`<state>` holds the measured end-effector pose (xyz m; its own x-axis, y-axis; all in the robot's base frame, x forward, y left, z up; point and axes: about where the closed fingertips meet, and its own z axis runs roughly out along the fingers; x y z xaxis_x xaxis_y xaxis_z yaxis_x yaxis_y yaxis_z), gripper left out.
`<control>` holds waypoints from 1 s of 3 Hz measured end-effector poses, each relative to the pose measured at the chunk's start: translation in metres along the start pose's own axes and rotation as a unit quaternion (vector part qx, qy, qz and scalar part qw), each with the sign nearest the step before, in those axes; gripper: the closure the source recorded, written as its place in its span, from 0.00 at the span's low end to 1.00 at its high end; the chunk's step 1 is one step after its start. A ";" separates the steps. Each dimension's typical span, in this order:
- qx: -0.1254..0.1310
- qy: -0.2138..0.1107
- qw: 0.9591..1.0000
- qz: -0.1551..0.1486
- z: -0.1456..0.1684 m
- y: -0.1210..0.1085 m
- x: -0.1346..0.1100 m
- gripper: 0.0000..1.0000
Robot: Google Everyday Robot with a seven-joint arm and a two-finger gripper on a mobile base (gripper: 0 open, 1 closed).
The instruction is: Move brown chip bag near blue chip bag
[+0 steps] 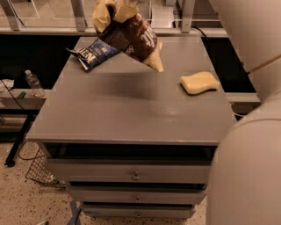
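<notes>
My gripper will let go of the brown chip bag at the grey table's back [142, 53], against the sponge side of the blue chip bag.
The brown chip bag [131, 37] hangs tilted in the air above the back of the grey table [131, 110], its cream lower end pointing down to the right. My gripper [120, 3] is at the top edge of the view, mostly cut off, shut on the bag's upper cream end. The blue chip bag [94, 53] lies flat on the table's back left, just below and left of the hanging brown bag. The two bags overlap in the view; the brown one is above the table surface and casts a shadow on it.
A pale yellow sponge-like block [199, 82] lies at the table's right. My arm [250, 132] fills the right side. A water bottle [33, 82] stands on a low shelf at the left. A wire basket [39, 173] sits on the floor. Drawers are below the tabletop.
</notes>
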<state>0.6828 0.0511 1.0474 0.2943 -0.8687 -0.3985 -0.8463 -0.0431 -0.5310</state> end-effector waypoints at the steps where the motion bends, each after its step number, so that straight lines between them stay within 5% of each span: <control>1: 0.009 0.016 1.000 -0.007 0.007 -0.031 0.016 1.00; 3: 0.019 0.036 0.999 -0.008 0.058 -0.064 0.023 1.00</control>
<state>0.7700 0.0623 1.0290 0.2741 -0.9013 -0.3354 -0.8241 -0.0404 -0.5650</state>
